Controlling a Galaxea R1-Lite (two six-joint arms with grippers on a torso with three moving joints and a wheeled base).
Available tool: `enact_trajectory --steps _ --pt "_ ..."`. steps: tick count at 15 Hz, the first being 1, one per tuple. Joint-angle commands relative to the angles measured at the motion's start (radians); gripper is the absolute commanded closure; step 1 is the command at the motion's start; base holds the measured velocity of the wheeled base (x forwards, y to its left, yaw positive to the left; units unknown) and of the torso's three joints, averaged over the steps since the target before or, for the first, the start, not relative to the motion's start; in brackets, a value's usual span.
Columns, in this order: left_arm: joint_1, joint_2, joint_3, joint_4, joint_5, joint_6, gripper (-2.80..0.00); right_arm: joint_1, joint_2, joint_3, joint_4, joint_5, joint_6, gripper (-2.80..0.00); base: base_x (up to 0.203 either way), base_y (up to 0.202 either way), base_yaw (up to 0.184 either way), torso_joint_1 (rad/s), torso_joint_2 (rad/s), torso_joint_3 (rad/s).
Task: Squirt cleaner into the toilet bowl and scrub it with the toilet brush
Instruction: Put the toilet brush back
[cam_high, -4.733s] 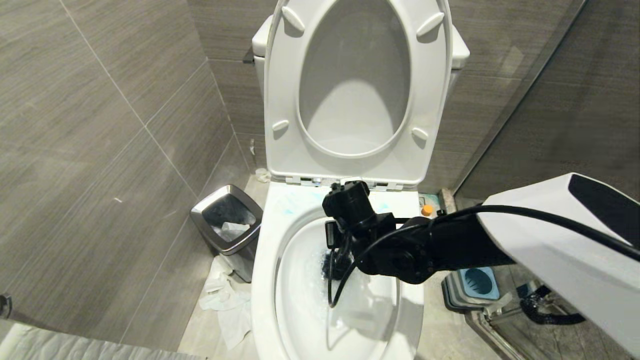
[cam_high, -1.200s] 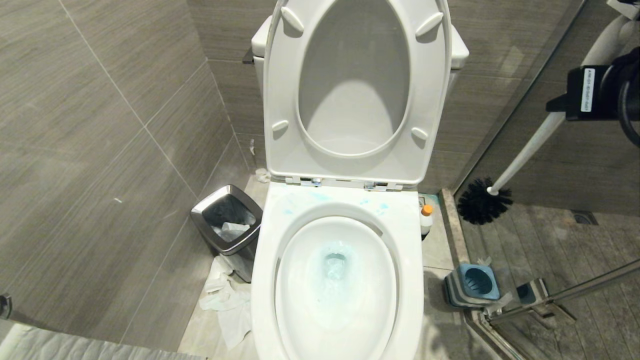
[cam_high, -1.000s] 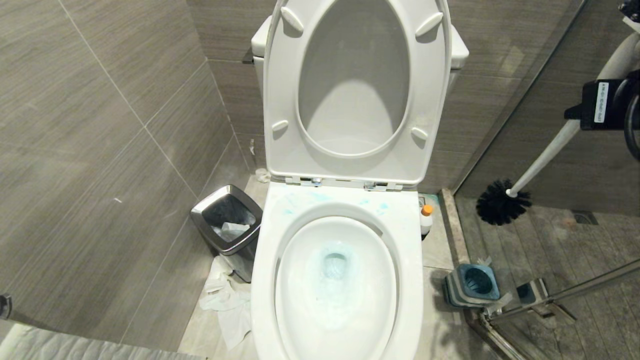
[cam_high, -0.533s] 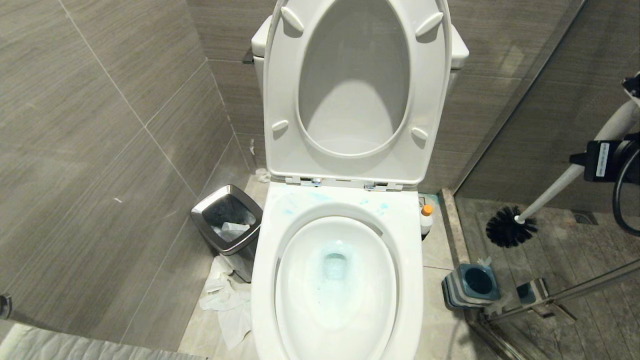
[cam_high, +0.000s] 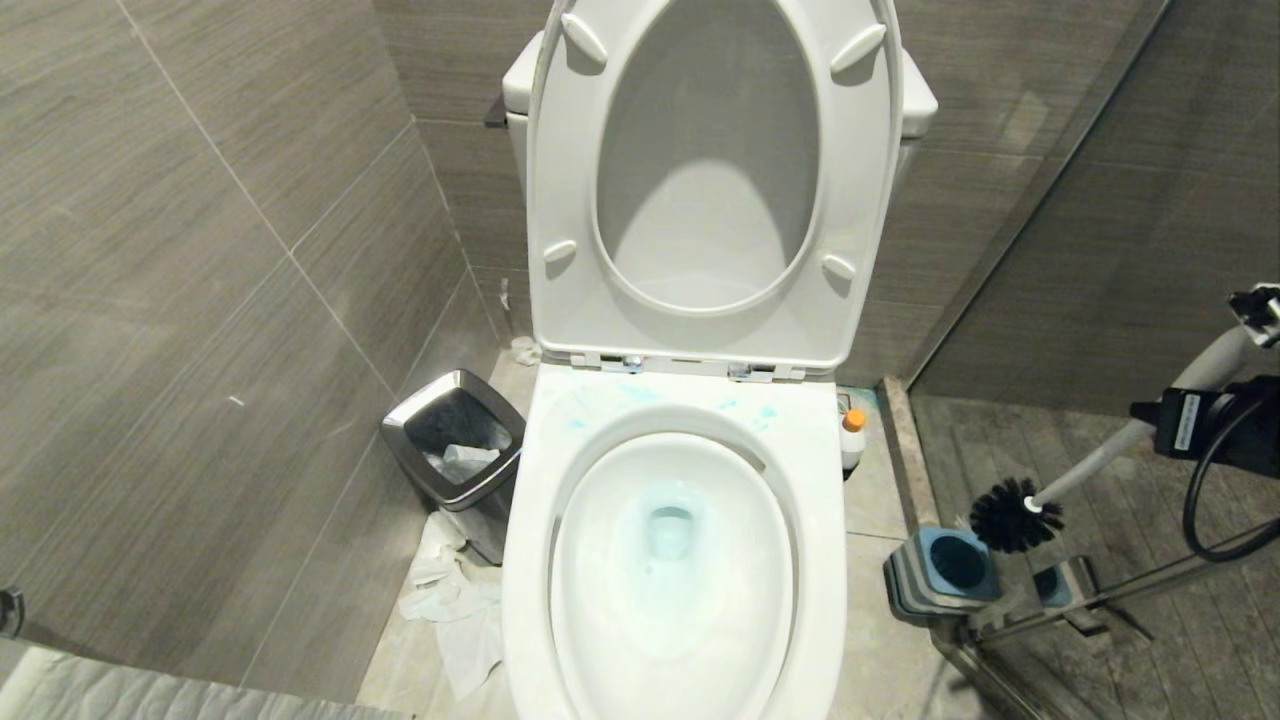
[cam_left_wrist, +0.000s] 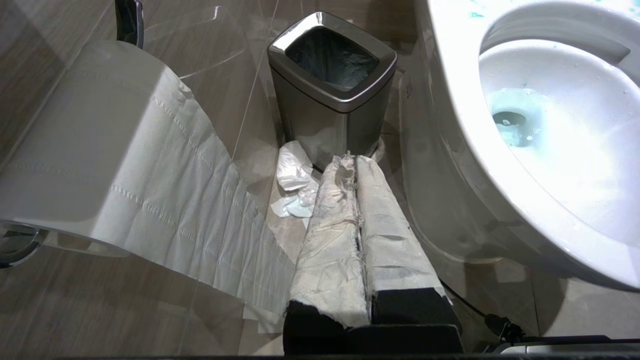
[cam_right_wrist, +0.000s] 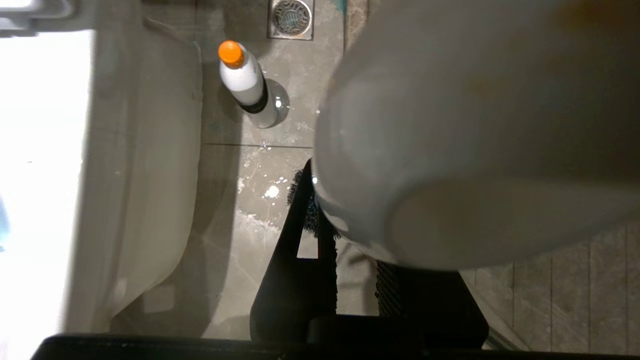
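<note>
Next, I let the toilet brush go from my right gripper, head down, in the round opening of the blue-and-grey holder (cam_high: 959, 562).
The white toilet bowl (cam_high: 822, 480) stands open with seat and lid raised; turquoise liquid tints its water and spots the back rim. At the right edge of the head view my right gripper (cam_high: 1165, 422) is shut on the toilet brush handle (cam_high: 1095, 462). The handle slants down, and its dark head (cam_high: 1014, 515) hangs just above and to the right of the blue-and-grey holder (cam_high: 945, 568). The handle's rounded end (cam_right_wrist: 450, 125) fills the right wrist view. The cleaner (cam_high: 852, 440) stands upright on the floor by the bowl's right side. My left gripper (cam_left_wrist: 355, 165), its fingers wrapped in paper, is shut and empty beside the bowl (cam_left_wrist: 450, 125).
A chrome-rimmed steel bin (cam_high: 455, 450) stands left of the toilet, with crumpled tissue (cam_high: 450, 610) on the floor before it. A toilet roll (cam_left_wrist: 85, 145) hangs on the left wall. A glass partition with a metal rail (cam_high: 1110, 597) runs right behind the holder.
My right gripper has come down along the right edge with the brush. The dark head has sunk from mid-air by the glass to just above the holder. The left arm stays still.
</note>
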Motion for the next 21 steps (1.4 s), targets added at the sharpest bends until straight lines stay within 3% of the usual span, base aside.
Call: enact_trajectory --steps 1,4,11,21 --pt "0.000 0.001 0.002 0.000 0.000 0.000 0.00 -0.009 0.097 0.070 -0.142 0.005 0.000 0.00 0.000 0.000 0.000 0.000 0.00 0.000" --pt "0.000 0.001 0.002 0.000 0.000 0.000 0.00 -0.010 0.179 0.118 -0.276 0.004 0.000 0.00 0.000 0.000 0.000 0.000 0.00 0.000" --pt "0.000 0.001 0.002 0.000 0.000 0.000 0.00 -0.010 0.289 0.114 -0.314 -0.003 -0.008 0.00 0.000 0.000 0.000 0.000 0.00 0.000" --pt "0.000 0.001 0.002 0.000 0.000 0.000 0.00 -0.011 0.515 0.114 -0.540 -0.021 -0.018 0.00 0.000 0.000 0.000 0.000 0.00 0.000"
